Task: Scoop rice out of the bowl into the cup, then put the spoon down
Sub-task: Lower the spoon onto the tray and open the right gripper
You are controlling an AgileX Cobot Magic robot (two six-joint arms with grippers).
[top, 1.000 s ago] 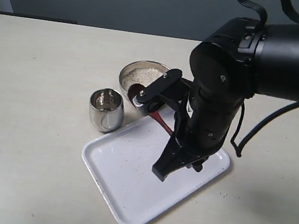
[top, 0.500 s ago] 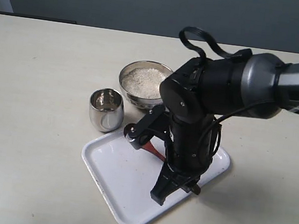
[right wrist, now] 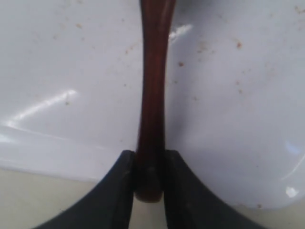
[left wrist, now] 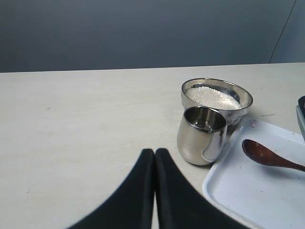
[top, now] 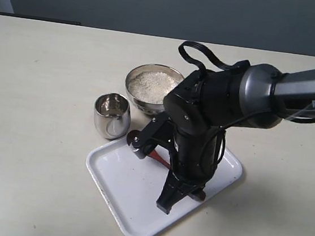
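Observation:
I need to release the wooden spoon from my right gripper onto the middle of the white tray (top: 169, 169), with the spoon's oval end pointing toward the cup. The spoon now lies low over the tray.
The dark wooden spoon (right wrist: 154, 86) lies low over the white tray (right wrist: 71, 71), and my right gripper (right wrist: 150, 164) is shut on the end of its handle. In the exterior view the right gripper (top: 182, 197) points down at the tray (top: 117, 184), and a red stretch of the spoon (top: 160, 157) and its dark oval end show left of the gripper. The steel bowl (top: 135, 77) holds the rice (top: 151, 84) behind the tray. Left of the bowl stands the cup (top: 112, 115). My left gripper (left wrist: 155, 152) is shut and empty, short of the cup (left wrist: 200, 136), the bowl (left wrist: 242, 97) and the spoon's oval end (left wrist: 259, 152).
The right arm (top: 215, 113) hangs over most of the tray and hides its middle. Bowl and cup stand close to the tray's far left corner. The beige table (top: 42, 82) stretches to the left. The left gripper is out of the exterior view.
The right arm swung from beside the bowl down over the tray, carrying the spoon with it. In the last half second it sank only a little lower.

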